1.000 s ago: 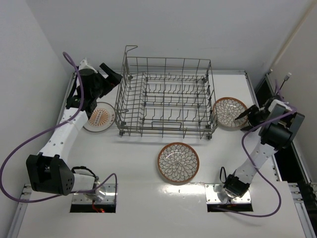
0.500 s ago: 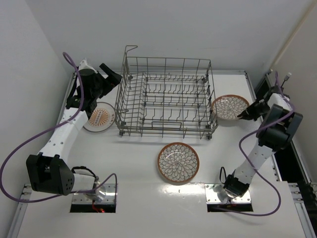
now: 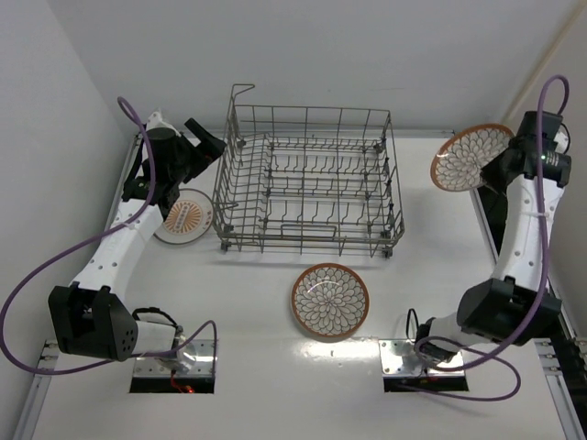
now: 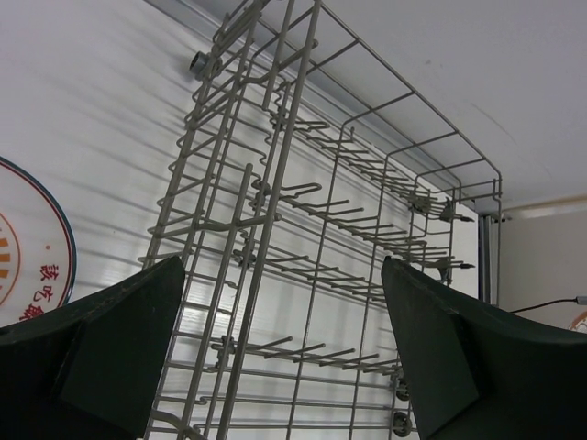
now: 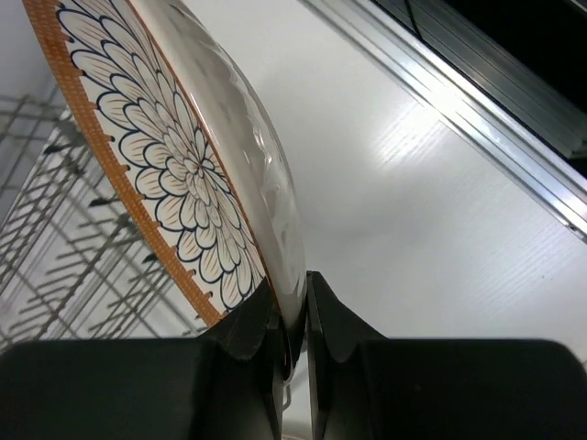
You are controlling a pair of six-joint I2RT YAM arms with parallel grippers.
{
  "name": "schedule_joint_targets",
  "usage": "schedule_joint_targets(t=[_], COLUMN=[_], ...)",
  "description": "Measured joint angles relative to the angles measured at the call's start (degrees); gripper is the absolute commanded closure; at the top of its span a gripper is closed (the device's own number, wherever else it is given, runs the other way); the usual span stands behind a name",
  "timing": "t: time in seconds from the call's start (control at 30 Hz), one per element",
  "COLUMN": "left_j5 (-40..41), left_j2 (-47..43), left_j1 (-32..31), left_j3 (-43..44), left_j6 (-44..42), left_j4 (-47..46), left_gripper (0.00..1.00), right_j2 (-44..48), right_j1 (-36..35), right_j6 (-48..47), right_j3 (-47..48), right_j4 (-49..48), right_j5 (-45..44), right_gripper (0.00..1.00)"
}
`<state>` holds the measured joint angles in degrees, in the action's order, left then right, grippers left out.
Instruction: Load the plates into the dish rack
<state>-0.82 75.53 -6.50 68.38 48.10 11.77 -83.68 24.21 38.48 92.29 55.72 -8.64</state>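
The petal plate in my right gripper will be let go upright between the wires near the dish rack's closest end [image 3: 371, 199].
The grey wire dish rack [image 3: 307, 179] stands at the back middle of the table, with no plate in it. My right gripper [image 3: 500, 167] is shut on the rim of a brown-rimmed petal plate [image 3: 470, 156], held tilted in the air to the right of the rack; the right wrist view shows the plate [image 5: 174, 156] pinched edge-on between the fingers [image 5: 248, 325]. A second petal plate [image 3: 330, 301] lies flat in front of the rack. The white plate with the orange sunburst [image 3: 186, 216] lies left of the rack. My left gripper [image 3: 209, 139] hangs open above it, facing the rack [image 4: 303, 266].
Metal rails run along the table's right edge [image 3: 486, 192] and left edge [image 3: 133, 165]. White walls close in the back and the left side. Purple cables loop off both arms.
My right gripper has shut on the right petal plate's rim, lifted it off the table and tilted it up to the right. The left arm has not moved.
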Motion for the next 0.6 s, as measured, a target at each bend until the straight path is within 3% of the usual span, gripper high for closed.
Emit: schedule_joint_targets(t=[0.3, 0.6], left_j5=[1.57, 3.85], left_j2=[0.00, -0.02], left_j1=[0.00, 0.00], left_j3=[0.00, 0.00], left_j6=[-0.09, -0.72], left_j4=[1.99, 3.23], left_gripper=[0.13, 0.12], right_j2=[1.49, -7.19], right_j1=[-17.99, -35.98], right_j6=[-1.42, -2.47], right_j3=[7.02, 12.22], right_j4=[7.17, 12.50], right_j5=[-8.07, -19.93], right_gripper=[1.00, 1.00])
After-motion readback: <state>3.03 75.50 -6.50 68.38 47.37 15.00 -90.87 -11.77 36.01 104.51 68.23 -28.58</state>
